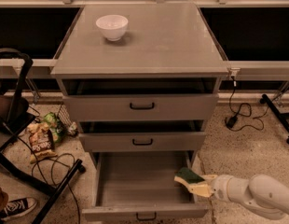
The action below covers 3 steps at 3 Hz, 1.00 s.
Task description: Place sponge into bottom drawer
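Note:
Next, I release the sponge near the middle of the open bottom drawer's inside [160, 178], behind the drawer's small black handle. The sponge still hangs over the drawer's side wall.
The grey cabinet's bottom drawer [135, 183] is pulled wide open, and the inside that shows holds nothing. Its front with a small black handle [145, 216] is at the lower edge of the view. My gripper [196, 184] reaches in from the lower right on a white arm and is shut on the sponge [188, 176], dark green on top of pale yellow foam. The sponge hangs over the drawer's right side, at its right wall. The two drawers above are slightly open. A white bowl [112, 27] stands on the cabinet top.
A black stand with cables [23, 125] is at the left, with snack bags [42, 139] and a shoe [14, 208] on the floor. A black cable and plug [233, 118] lie on the floor at the right, next to a black frame leg [277, 111].

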Available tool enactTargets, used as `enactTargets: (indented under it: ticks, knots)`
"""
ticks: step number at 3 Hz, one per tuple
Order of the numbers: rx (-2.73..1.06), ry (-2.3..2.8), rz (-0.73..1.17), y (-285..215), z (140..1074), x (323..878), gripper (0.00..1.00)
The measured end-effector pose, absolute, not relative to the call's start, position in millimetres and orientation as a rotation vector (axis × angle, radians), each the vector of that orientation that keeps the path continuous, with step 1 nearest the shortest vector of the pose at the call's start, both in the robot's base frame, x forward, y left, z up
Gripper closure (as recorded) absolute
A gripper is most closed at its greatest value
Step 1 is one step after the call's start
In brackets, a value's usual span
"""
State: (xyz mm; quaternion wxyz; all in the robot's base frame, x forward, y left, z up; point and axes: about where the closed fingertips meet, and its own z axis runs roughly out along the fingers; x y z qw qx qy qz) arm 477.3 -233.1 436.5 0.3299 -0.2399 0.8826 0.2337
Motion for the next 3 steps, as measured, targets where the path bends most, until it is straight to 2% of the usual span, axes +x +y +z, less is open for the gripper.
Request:
enactTargets:
  ticks: [1,3]
  knots:
    - [-0.578,2.308,0.689,-213,370,486,1.0]
    - [-0.646,2.3,0.669,-195,341,499,1.0]
